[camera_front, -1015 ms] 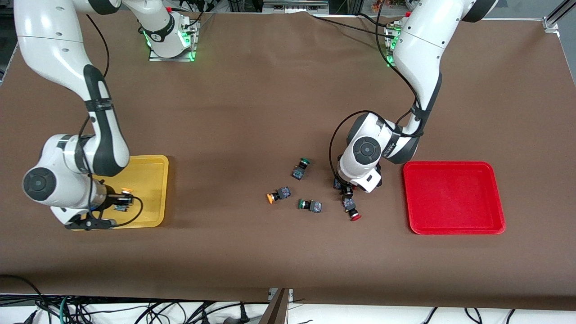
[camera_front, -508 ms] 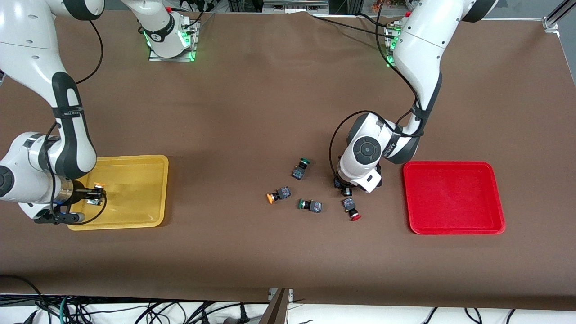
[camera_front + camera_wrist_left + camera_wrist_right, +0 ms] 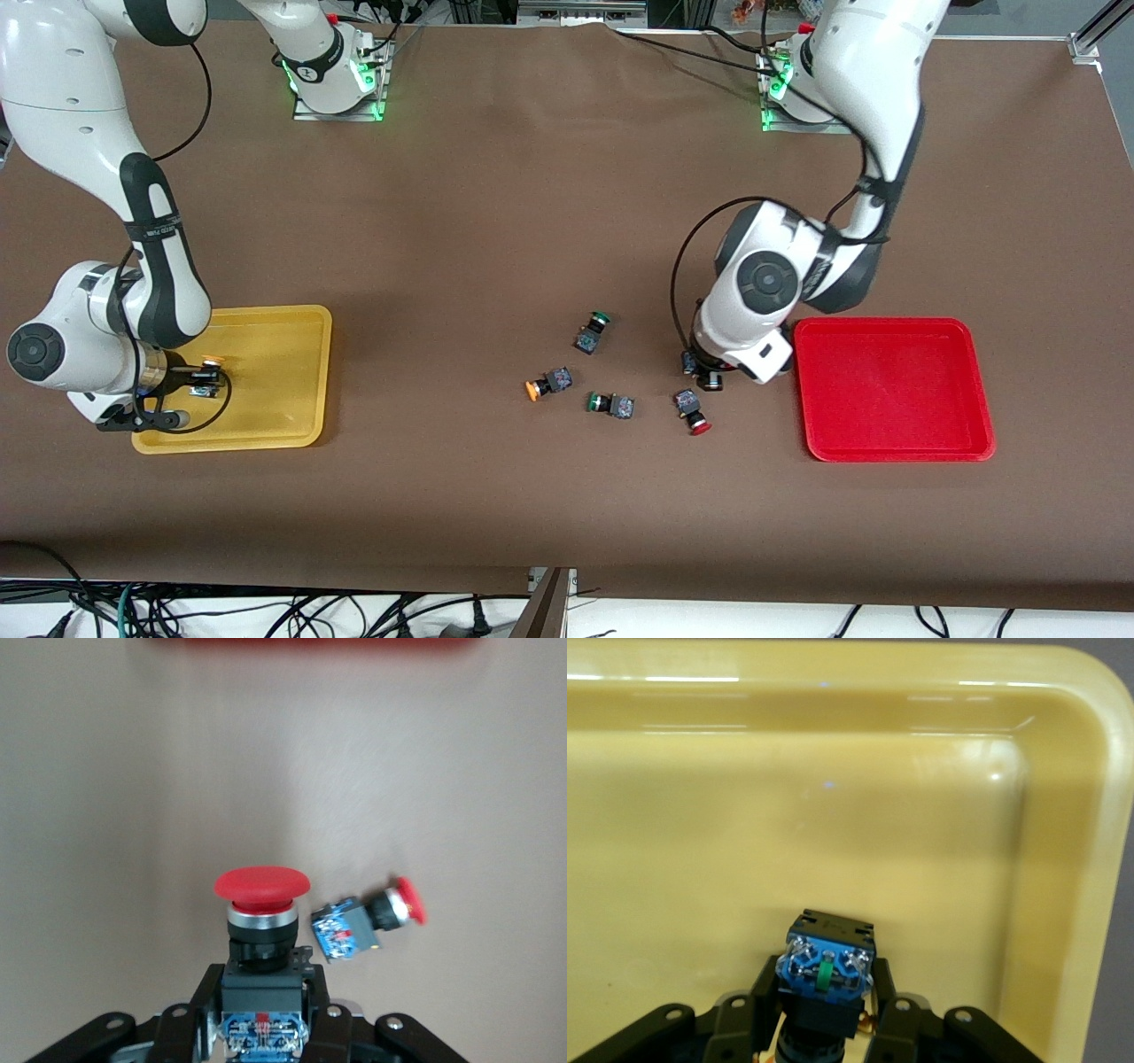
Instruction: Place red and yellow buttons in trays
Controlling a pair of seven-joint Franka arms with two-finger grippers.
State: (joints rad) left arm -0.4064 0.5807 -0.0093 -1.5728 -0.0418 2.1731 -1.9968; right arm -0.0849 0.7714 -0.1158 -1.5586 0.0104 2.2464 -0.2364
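Next, I release the red button with my left gripper near the middle of the red tray's empty bottom [image 3: 911, 394].
My left gripper [image 3: 706, 374] is shut on a red button [image 3: 262, 930] and holds it above the table, between the loose buttons and the red tray [image 3: 895, 390]. A second red button [image 3: 692, 412] lies on its side on the table, also in the left wrist view [image 3: 372, 917]. My right gripper [image 3: 205, 377] is shut on a yellow button [image 3: 826, 970] over the yellow tray [image 3: 266, 372], near the tray's end toward the right arm. Another yellow button [image 3: 547, 384] lies on the table mid-way between the trays.
Two green-capped buttons lie among the loose ones, one [image 3: 592, 331] farther from the front camera and one [image 3: 611, 405] nearer. The red tray's rim [image 3: 310, 641] shows in the left wrist view. Brown table cloth lies around both trays.
My left gripper has risen and shifted toward the red tray with the red button. My right gripper swung toward the right arm's end of the yellow tray, then back a little.
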